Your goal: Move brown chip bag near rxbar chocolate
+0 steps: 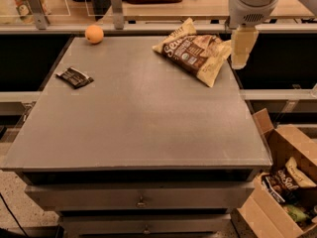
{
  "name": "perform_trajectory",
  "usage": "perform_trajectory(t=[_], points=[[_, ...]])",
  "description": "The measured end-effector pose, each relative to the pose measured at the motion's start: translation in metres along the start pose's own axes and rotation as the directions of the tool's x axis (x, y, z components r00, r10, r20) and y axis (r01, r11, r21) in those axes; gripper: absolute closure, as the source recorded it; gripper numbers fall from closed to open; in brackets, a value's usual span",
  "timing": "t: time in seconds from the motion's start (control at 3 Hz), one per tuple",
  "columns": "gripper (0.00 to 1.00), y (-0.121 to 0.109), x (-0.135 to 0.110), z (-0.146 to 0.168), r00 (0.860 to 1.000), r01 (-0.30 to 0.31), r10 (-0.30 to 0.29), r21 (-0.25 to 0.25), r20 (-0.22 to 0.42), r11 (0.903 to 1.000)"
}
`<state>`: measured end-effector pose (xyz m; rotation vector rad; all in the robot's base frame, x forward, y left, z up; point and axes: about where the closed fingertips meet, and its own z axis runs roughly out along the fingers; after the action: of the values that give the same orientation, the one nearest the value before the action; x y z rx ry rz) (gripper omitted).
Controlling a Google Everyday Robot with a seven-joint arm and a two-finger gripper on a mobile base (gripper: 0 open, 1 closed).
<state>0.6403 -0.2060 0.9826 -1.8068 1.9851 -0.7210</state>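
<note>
The brown chip bag has a cream-tan end (213, 60) nearer the cardboard box. Next, my gripper closes on that end.
The brown chip bag (195, 52) lies flat at the table's far right, cream-tan edges around a dark brown panel with white script. The rxbar chocolate (75, 77) is a small dark bar lying at the table's left side, far from the bag. My gripper (243, 47) hangs from the white arm at the top right, just right of the bag's right corner and at the table's right edge. It holds nothing that I can see.
An orange (94, 33) sits at the table's far left corner. An open cardboard box (292, 182) with snack bags stands on the floor at the lower right. A shelf rail (148, 28) runs behind the grey table (143, 128).
</note>
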Motion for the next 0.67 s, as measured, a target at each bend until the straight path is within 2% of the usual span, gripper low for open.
perform_trajectory(t=[0.33,0.67], points=[[0.00,-0.0383,-0.0022,0.0402,0.999,0.035,-0.034,0.038,-0.026,0.9987],[0.00,-0.0383,-0.0022,0.0402,0.999,0.035,-0.034,0.038,-0.026,0.9987]])
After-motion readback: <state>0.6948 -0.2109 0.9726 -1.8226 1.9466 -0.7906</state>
